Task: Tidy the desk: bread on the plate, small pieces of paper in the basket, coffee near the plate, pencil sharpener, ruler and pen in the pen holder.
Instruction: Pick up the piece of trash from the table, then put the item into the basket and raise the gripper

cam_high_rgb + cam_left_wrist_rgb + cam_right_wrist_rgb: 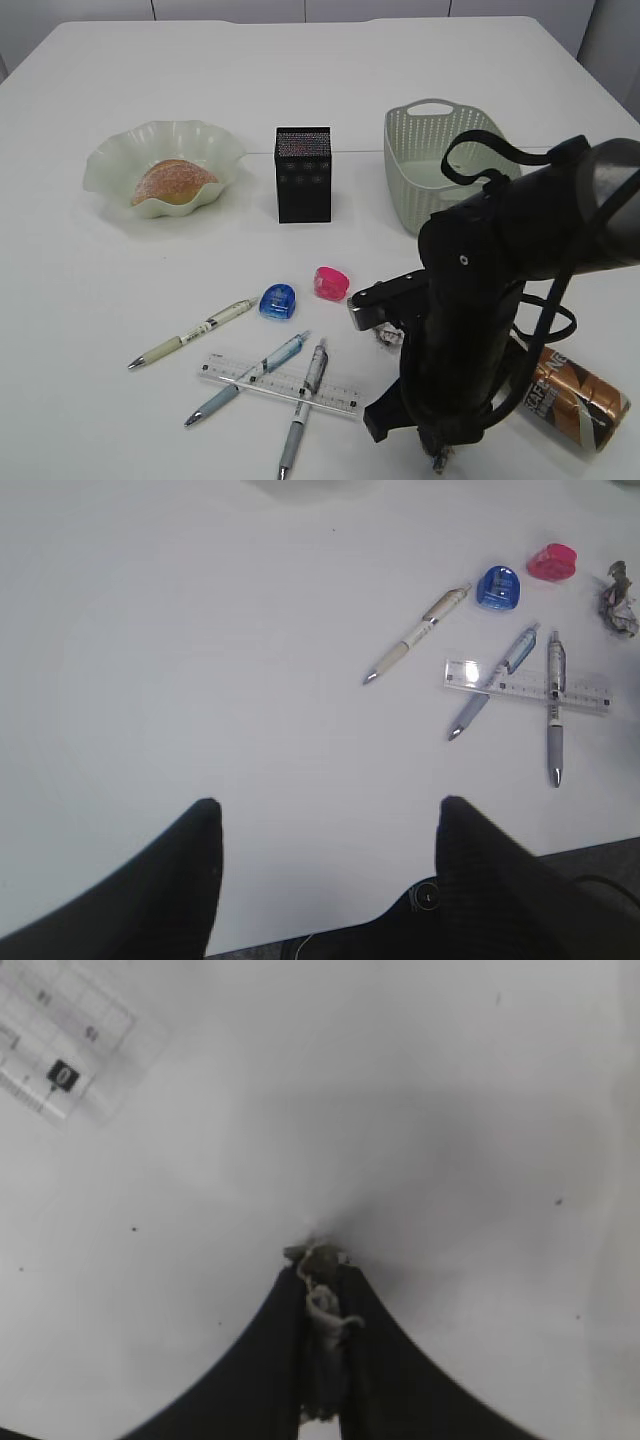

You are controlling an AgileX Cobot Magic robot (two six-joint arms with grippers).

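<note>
I need to drop the crumpled paper, still low over the table's front, from my right gripper inside the green basket [413,178], near the basket's side that faces the black pen holder.
My right gripper [322,1268] is shut on a small crumpled piece of paper [323,1312], low over the table at the front [438,460]. Another crumpled paper [620,598] lies right of the pink sharpener [331,283]. A blue sharpener [278,301], three pens [192,334] and a clear ruler [280,384] lie at the front centre. The bread [172,182] sits on the wavy plate [105,165]. The black pen holder [303,173] and green basket [420,160] stand behind. The coffee bottle [575,398] lies on its side at the front right. My left gripper [330,815] is open and empty.
The right arm [500,270] hides the table between the pink sharpener and the coffee bottle. Two pens [552,695] lie across the ruler [525,687]. The table's front edge [300,935] runs just under the left gripper.
</note>
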